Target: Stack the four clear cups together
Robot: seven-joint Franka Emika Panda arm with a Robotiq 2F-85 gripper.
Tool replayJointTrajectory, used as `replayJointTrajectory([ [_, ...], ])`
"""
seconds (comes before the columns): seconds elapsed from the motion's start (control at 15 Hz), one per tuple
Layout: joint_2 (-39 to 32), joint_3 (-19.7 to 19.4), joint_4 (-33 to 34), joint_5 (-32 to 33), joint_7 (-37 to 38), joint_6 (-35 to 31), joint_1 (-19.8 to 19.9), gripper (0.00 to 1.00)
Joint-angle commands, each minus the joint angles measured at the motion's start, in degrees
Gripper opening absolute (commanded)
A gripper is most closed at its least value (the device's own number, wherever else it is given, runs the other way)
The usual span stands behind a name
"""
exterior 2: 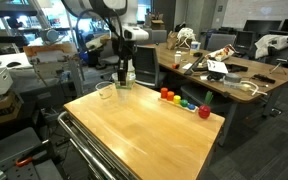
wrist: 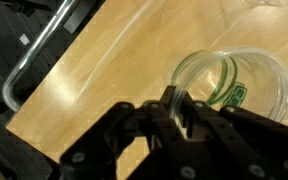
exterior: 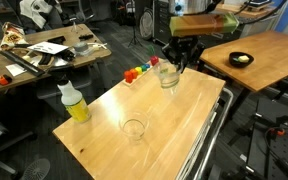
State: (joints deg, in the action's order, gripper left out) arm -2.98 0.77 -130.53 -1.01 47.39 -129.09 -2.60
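My gripper will let go of the held cup inside the clear cup standing alone on the wooden table [exterior: 137, 124]. The held cup is now over the wooden table.
My gripper [exterior: 177, 62] [exterior 2: 124, 66] is shut on the rim of a clear cup [exterior: 168, 77] [exterior 2: 124, 80] and holds it over the wooden table. In the wrist view one finger is inside the rim and one outside [wrist: 174, 108], and the cup [wrist: 234, 85] hangs beyond the fingers with a green mark showing through it. I cannot tell whether more cups are nested inside it. Another clear cup [exterior: 134, 127] [exterior 2: 105, 90] stands upright and alone on the table, well apart from the gripper. No other clear cups can be made out.
A white bottle with a yellow label [exterior: 73, 103] stands near a table corner. A row of small red, orange and green blocks [exterior: 139, 72] [exterior 2: 184, 102] lies along one table edge. A metal rail [wrist: 34, 60] runs beside the table. A second table with a black bowl [exterior: 241, 60] stands close by.
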Motion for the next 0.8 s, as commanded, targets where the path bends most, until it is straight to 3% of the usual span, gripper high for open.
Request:
replayJointTrajectory([
  [0.0,4.84,1.97,2.55,-2.28,-2.28,3.64,-1.23,0.02],
  [0.4,7.09,6.3,0.92,-8.58,-7.87,-0.08,-4.32,0.02],
  [0.73,5.31,8.71,-0.69,-7.52,-8.99,-8.46,-5.97,0.02],
])
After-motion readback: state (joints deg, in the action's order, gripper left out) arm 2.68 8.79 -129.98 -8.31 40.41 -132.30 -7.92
